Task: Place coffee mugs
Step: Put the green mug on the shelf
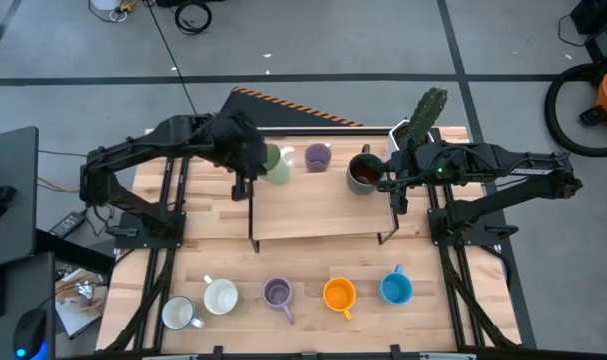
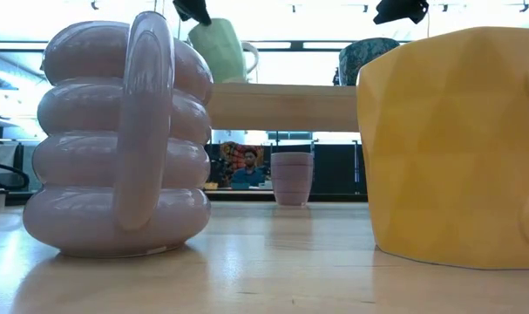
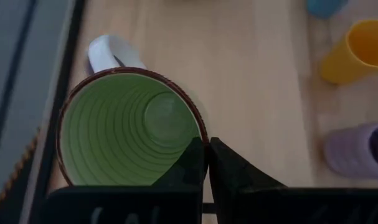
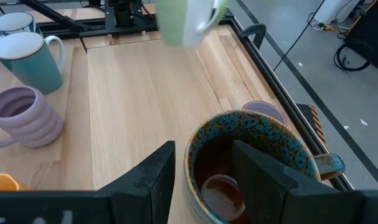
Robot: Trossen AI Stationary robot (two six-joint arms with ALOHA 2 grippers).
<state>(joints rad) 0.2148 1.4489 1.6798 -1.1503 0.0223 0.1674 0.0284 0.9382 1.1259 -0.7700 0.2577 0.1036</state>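
The green mug's handle points along the shelf; my left gripper should set the mug down and retake its rim (image 3: 198,115) to turn the handle backward.
A green mug (image 1: 277,164) with a white handle (image 3: 108,53) hangs tilted over the far left corner of a raised wooden shelf (image 1: 323,210), with my left gripper (image 3: 207,163) shut on it. My right gripper (image 4: 201,152) is part open at a dark brown mug (image 1: 363,173) with a teal patterned rim, at the shelf's far right corner. A lilac mug (image 1: 317,157) stands on the table beyond the shelf. Along the table's near edge stand two mugs that are white inside (image 1: 220,296), a ribbed lilac mug (image 1: 277,292), an orange mug (image 1: 339,294) and a blue mug (image 1: 395,288). My left gripper pinches the green mug's rim (image 3: 203,138), one finger inside and one outside, on the side away from the handle. The fingers slant down from above. The mug hangs tilted and lifted (image 2: 219,48). My right gripper has the dark brown mug's wall at the rim (image 4: 190,163) between one finger outside and one inside, opposite the handle (image 4: 329,165). The fingers slant down from the table's right. The mug is upright; whether its base rests on the shelf I cannot tell.
A white faceted pot with a green cactus (image 1: 426,112) stands at the table's far right corner, behind my right arm. The shelf's black legs (image 1: 251,235) stand mid-table. A person (image 2: 247,166) sits in the room beyond the table.
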